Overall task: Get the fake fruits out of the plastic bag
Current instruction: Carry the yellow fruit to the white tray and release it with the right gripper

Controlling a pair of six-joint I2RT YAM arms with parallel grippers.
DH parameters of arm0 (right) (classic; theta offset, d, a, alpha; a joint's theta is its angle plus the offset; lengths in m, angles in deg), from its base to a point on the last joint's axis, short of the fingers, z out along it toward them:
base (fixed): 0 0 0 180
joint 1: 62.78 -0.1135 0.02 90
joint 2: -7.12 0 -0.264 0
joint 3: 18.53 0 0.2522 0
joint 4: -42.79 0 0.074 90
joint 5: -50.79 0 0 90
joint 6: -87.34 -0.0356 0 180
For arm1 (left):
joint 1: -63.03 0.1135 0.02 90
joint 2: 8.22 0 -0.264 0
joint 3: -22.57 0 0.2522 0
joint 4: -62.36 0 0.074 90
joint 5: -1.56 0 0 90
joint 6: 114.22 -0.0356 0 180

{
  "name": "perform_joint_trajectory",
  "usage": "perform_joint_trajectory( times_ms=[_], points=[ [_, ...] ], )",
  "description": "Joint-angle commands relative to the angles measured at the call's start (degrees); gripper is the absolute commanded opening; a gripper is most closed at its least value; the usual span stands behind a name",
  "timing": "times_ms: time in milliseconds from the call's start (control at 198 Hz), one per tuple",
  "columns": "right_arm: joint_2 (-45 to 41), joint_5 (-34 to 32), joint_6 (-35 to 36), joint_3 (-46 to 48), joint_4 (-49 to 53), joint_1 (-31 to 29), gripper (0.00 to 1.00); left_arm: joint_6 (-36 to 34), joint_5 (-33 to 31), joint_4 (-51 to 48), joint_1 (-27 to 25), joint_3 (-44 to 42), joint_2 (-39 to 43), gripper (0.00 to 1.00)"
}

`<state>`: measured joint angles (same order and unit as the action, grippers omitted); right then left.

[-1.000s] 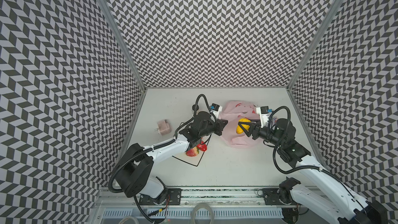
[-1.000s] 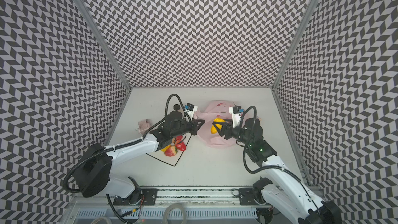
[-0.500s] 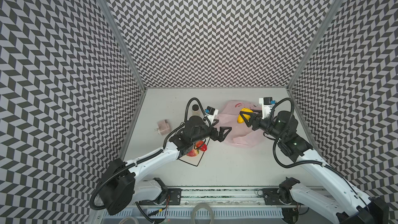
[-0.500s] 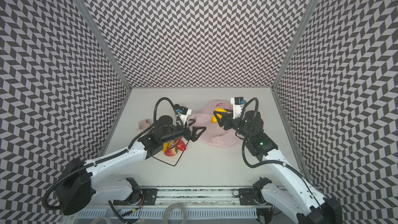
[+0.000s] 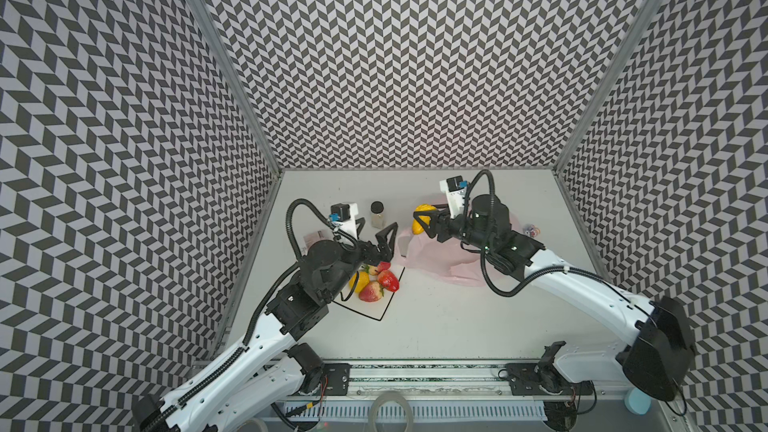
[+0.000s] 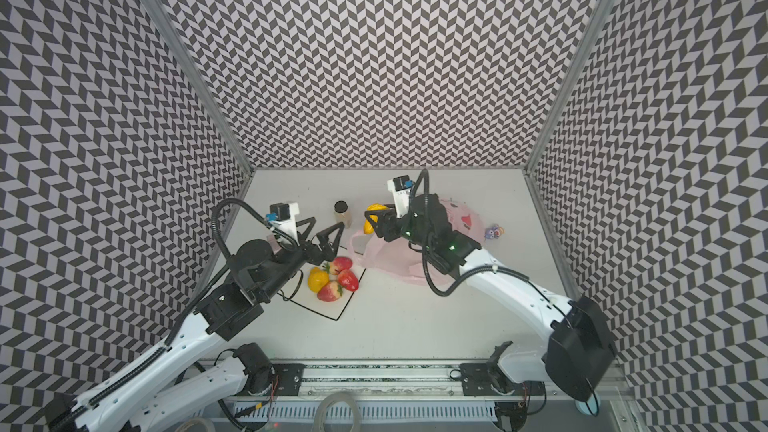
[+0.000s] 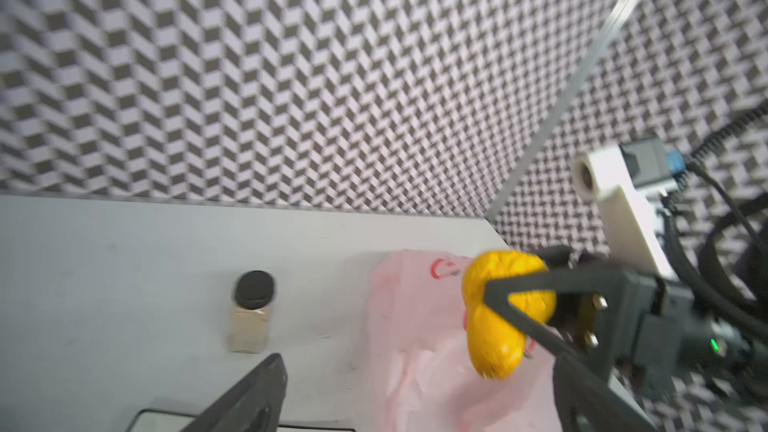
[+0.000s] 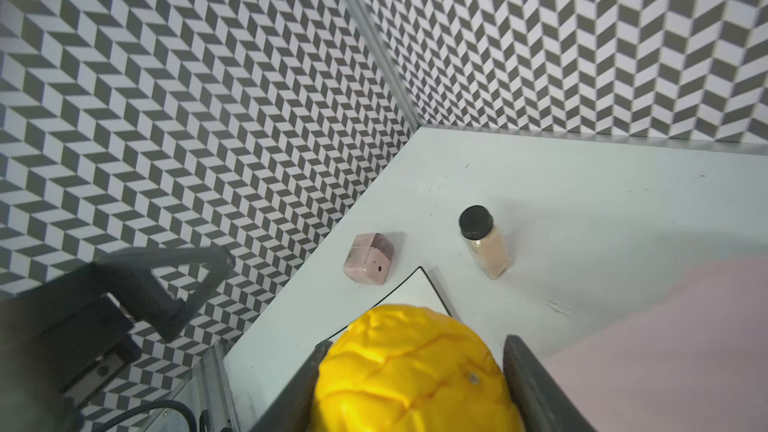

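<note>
I have a spot for the yellow fake fruit on the white plate point(image 5: 353, 260) point(image 8: 410, 317) near its far corner. I need to put it down there with my right gripper.
My right gripper point(image 5: 424, 218) point(image 6: 376, 218) point(image 8: 415, 367) is shut on a yellow fake fruit point(image 5: 419, 226) point(image 6: 369, 226) point(image 7: 494, 326) point(image 8: 411, 371), held in the air over the left edge of the pale pink plastic bag point(image 5: 432, 259) point(image 6: 390, 261) point(image 7: 415, 326) point(image 8: 665, 347). The bag lies slack on the table. Red strawberries point(image 5: 388, 280) point(image 6: 348, 280) and a yellow fruit point(image 5: 359, 280) point(image 6: 316, 279) lie on the white plate point(image 5: 374, 313) point(image 6: 332, 313). My left gripper point(image 5: 374, 238) point(image 6: 319, 232) point(image 7: 415, 409) hangs open and empty above the plate's far corner, just left of the bag.
A small jar with a black lid point(image 5: 377, 214) point(image 6: 342, 214) point(image 7: 251, 313) point(image 8: 484, 243) stands behind the plate, between the two grippers. A pink block point(image 5: 313, 238) point(image 8: 369, 259) lies near the left wall. A purple figurine point(image 5: 530, 229) point(image 6: 494, 232) sits right of the bag.
My left gripper has opened and drawn back from the bag's mouth towards the plate. My right gripper has carried the yellow fruit up and leftwards, off the bag.
</note>
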<state>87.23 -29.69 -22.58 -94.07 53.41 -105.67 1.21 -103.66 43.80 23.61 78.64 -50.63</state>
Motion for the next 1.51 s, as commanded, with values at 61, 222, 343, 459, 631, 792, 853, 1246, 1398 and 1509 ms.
perform_joint_trajectory(
  times_ms=[61,222,343,459,631,792,853,1246,1398,1509],
  points=[
    [10.70,-2.99,2.26,-7.17,-4.85,-8.00,0.28,5.24,-15.14,-10.67,4.76,3.41,5.61,0.99],
    [22.70,-5.02,3.08,-15.36,-5.51,-12.76,0.29,5.54,-19.83,-14.58,6.55,4.53,9.59,0.99],
    [30.69,-8.11,1.37,-21.07,-5.83,-13.83,0.29,5.69,-20.63,-15.97,6.59,4.41,11.36,0.98],
    [37.11,-11.70,-0.77,-25.77,-5.39,-13.88,0.29,6.72,-20.05,-17.97,6.64,4.28,11.83,0.98],
    [44.05,-16.51,-1.27,-30.38,-2.76,-13.80,0.30,8.65,-18.62,-19.44,6.64,3.63,12.86,0.98],
    [47.42,-17.51,-0.92,-31.77,-1.94,-13.82,0.33,9.54,-18.22,-19.73,6.64,3.04,13.31,0.98],
    [48.30,-17.60,-0.94,-32.32,-1.50,-13.78,0.34,9.56,-17.94,-19.55,6.64,2.81,13.31,0.98],
    [50.01,-16.46,0.93,-35.65,0.85,-13.79,0.64,8.58,-16.19,-18.25,6.61,2.37,12.25,0.98],
    [49.57,-15.42,1.56,-36.13,1.67,-13.79,0.67,8.37,-15.21,-17.73,6.64,2.11,12.26,0.98],
    [49.86,-14.37,1.74,-35.96,2.35,-13.88,0.68,7.91,-14.25,-17.31,6.59,1.96,12.06,0.98]
  ],
)
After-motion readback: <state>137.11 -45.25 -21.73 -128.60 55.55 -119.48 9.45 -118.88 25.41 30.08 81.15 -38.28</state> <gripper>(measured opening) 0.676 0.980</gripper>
